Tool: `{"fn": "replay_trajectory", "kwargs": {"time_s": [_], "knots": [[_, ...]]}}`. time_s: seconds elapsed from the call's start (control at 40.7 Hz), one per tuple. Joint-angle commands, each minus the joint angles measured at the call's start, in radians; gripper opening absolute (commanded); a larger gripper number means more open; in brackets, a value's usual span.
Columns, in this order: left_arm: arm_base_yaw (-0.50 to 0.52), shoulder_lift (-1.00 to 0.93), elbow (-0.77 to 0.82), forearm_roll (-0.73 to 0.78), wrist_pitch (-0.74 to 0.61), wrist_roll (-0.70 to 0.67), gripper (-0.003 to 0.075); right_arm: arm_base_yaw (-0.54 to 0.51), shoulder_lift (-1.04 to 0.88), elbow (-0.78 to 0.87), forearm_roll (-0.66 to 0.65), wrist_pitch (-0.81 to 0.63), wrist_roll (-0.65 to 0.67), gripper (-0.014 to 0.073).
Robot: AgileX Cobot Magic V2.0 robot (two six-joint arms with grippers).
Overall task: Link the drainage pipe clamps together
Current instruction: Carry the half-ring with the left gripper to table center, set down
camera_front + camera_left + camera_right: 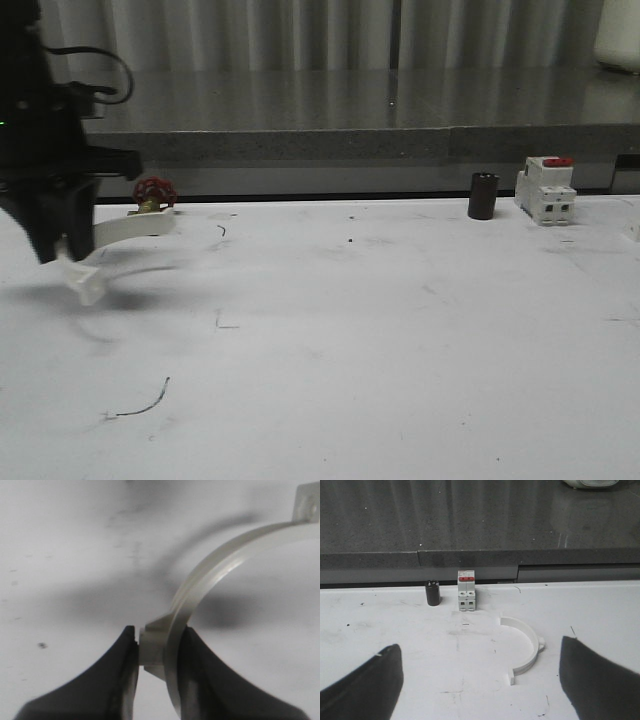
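Next, my left gripper releases the white half-ring clamp, hanging just above the table, on the white table (262, 296) just beside the small L-shaped mark.
One white half-ring drainage pipe clamp (130, 228) hangs just above the table at the far left, casting a shadow on it. My left gripper (62, 248) is shut on it. In the left wrist view that gripper (157, 642) pinches the clamp (220, 565) at an outer lug, and the band arcs away to a flat end tab (306, 502). The second clamp (527, 647) lies flat on the white table, its open side facing the black cylinder's side. My right gripper (480, 647) hovers open and wide before it, touching nothing.
A white circuit breaker with a red switch (546, 190) (466, 591) and a black cylinder (483, 195) (432, 593) stand at the table's back right. A small red-handled valve (153, 192) sits at the back left. A grey ledge (350, 145) runs behind the table.
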Motion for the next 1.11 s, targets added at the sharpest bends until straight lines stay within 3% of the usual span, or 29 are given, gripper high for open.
{"fn": "replay_trajectory", "kwargs": {"time_s": [0.0,0.197,0.442,1.081], "knots": [[-0.089,-0.041,-0.059,-0.023,0.001,-0.092,0.0117,0.0,0.013,-0.033,-0.006,-0.07,-0.005,0.0651],[-0.217,-0.007,-0.066,-0.032,-0.114,-0.221,0.0117,0.0,0.013,-0.033,-0.006,-0.07,-0.005,0.0651],[-0.244,0.002,-0.066,-0.042,-0.236,-0.392,0.0117,0.0,0.013,-0.033,-0.006,-0.07,-0.005,0.0651],[-0.261,0.083,-0.069,-0.074,-0.207,-0.397,0.0121,0.0,0.013,-0.033,-0.006,-0.07,-0.005,0.0651]]}}
